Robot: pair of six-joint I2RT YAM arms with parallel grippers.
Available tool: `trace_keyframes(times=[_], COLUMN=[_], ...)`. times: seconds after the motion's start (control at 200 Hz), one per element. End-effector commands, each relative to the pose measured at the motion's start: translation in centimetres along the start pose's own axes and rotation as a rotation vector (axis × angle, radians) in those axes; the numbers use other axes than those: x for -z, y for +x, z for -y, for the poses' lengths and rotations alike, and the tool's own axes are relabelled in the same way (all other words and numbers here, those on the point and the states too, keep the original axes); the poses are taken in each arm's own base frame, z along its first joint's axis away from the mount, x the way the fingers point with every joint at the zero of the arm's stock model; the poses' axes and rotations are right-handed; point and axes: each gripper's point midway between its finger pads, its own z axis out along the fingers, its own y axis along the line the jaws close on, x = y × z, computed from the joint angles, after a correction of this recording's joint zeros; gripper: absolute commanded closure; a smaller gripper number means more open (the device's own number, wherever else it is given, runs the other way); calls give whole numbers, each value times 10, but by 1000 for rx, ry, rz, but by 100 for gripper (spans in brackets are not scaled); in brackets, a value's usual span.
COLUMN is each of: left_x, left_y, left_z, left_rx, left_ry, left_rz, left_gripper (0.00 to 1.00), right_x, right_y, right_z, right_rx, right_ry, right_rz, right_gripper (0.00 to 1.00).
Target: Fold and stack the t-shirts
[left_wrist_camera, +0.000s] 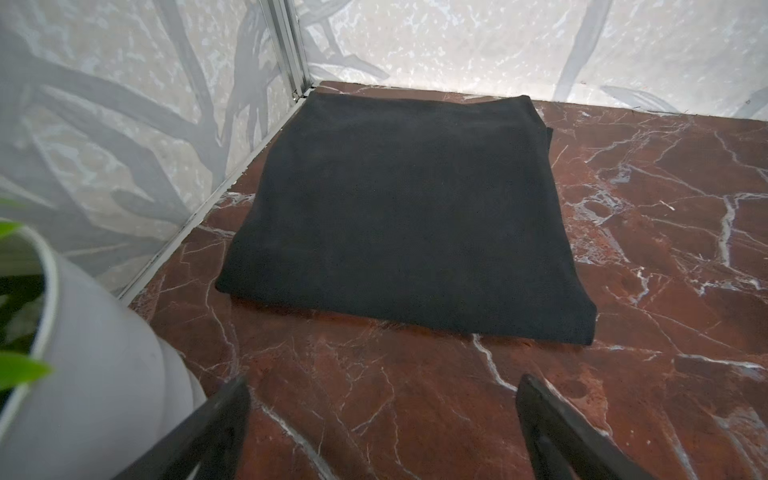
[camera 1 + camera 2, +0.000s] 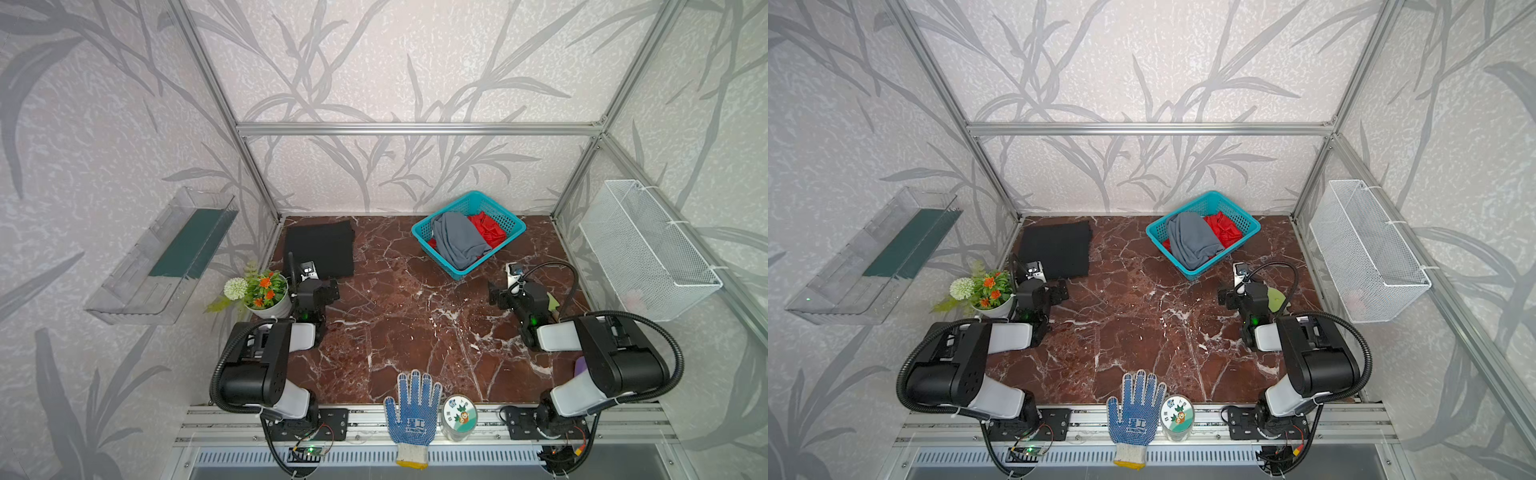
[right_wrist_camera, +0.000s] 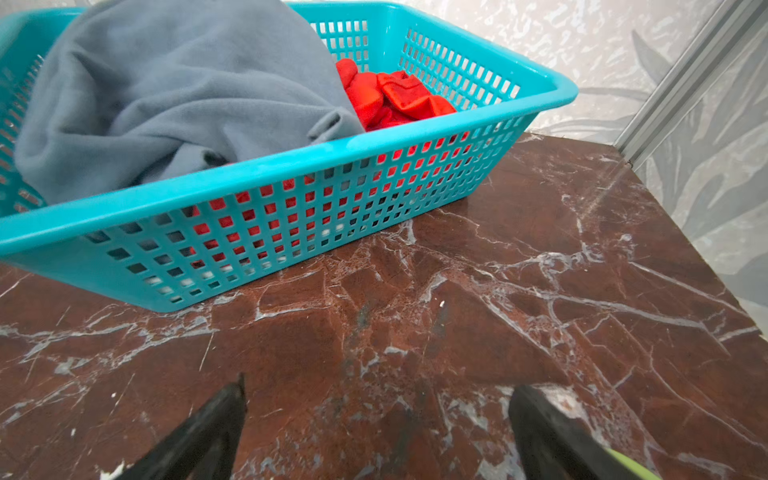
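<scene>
I should next use my right gripper to grab the teal basket by the rim of its short side (image 2: 433,256) that faces the black t-shirt, next to the grey t-shirt.
A black t-shirt (image 2: 320,249) (image 2: 1057,249) lies folded into a flat square in the back left corner. My left gripper (image 2: 312,283) (image 2: 1042,286) sits just in front of its near edge, open, with only bare table between its fingers (image 1: 384,382); the black t-shirt (image 1: 395,216) lies ahead of them. The grey t-shirt (image 2: 457,239) (image 2: 1192,241) (image 3: 178,91) is crumpled in a teal basket (image 2: 513,226) (image 3: 332,199) at the back right. My right gripper (image 2: 519,291) (image 2: 1248,291) (image 3: 380,384) stands open and empty, a little short of the basket.
Red cloth (image 2: 492,230) (image 3: 395,99) lies under the grey shirt. A white flower pot (image 2: 270,305) (image 1: 83,353) stands close beside the left gripper. A blue-dotted glove (image 2: 411,415) and a round jar (image 2: 459,415) rest at the front edge. Wall shelf (image 2: 166,257) left, wire basket (image 2: 648,249) right.
</scene>
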Motion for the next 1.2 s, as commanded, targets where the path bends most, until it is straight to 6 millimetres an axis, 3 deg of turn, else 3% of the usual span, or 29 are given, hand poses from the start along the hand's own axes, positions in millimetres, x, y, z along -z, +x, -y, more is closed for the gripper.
trace_keyframes(times=[0.0, 1.085, 1.195], left_x=[-3, -4, -3], left_y=[-12, -12, -14], left_z=[0, -1, 0], left_rx=[-2, -3, -1], left_ry=[-2, -3, -1], left_rz=[34, 34, 43], left_gripper=[1, 1, 1], right_x=[-4, -3, 12], right_y=[-16, -16, -32], right_z=[-2, -1, 1], right_rx=[13, 13, 33], right_ry=[-9, 4, 56], right_rz=[53, 54, 105], right_gripper=[1, 1, 1])
